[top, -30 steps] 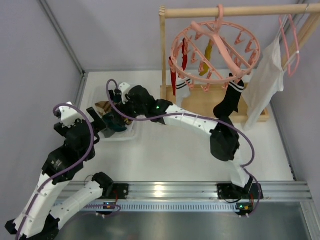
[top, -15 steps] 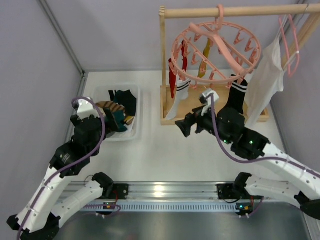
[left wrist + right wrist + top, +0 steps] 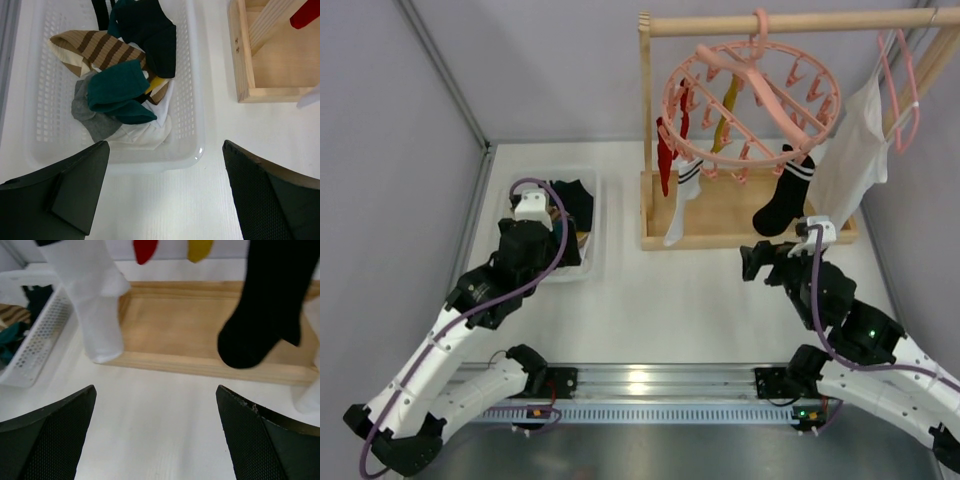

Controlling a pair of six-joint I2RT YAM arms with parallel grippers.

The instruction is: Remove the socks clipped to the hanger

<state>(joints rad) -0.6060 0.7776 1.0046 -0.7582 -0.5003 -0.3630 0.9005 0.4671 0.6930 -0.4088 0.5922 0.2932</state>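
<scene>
Next, my right gripper should go to the black striped sock's foot [image 3: 782,214] [image 3: 261,334], close to the sock's heel, and grab it there.
The round pink ring hanger [image 3: 750,95] hangs from the wooden rail. Clipped to it are a white striped sock [image 3: 680,205], two red socks [image 3: 666,160], a mustard sock [image 3: 725,112] and a black striped sock [image 3: 782,200]. The right wrist view shows the white sock [image 3: 95,305], the black sock [image 3: 270,315] and the red [image 3: 145,250] and mustard [image 3: 200,249] tips. My right gripper [image 3: 755,262] [image 3: 155,435] is open and empty, level with the hanging socks in front of the rack. My left gripper [image 3: 565,240] [image 3: 165,195] is open and empty at the basket's near edge.
A white perforated basket [image 3: 595,215] [image 3: 195,100] holds several loose socks, among them teal [image 3: 117,92], brown-striped [image 3: 95,47] and dark ones. The wooden rack base [image 3: 720,215] and post [image 3: 646,110] stand at the back. A white garment [image 3: 850,160] hangs at the right.
My right arm has swung back from the basket at the left to the right side, in front of the black sock. My left arm has moved in over the basket's near edge.
</scene>
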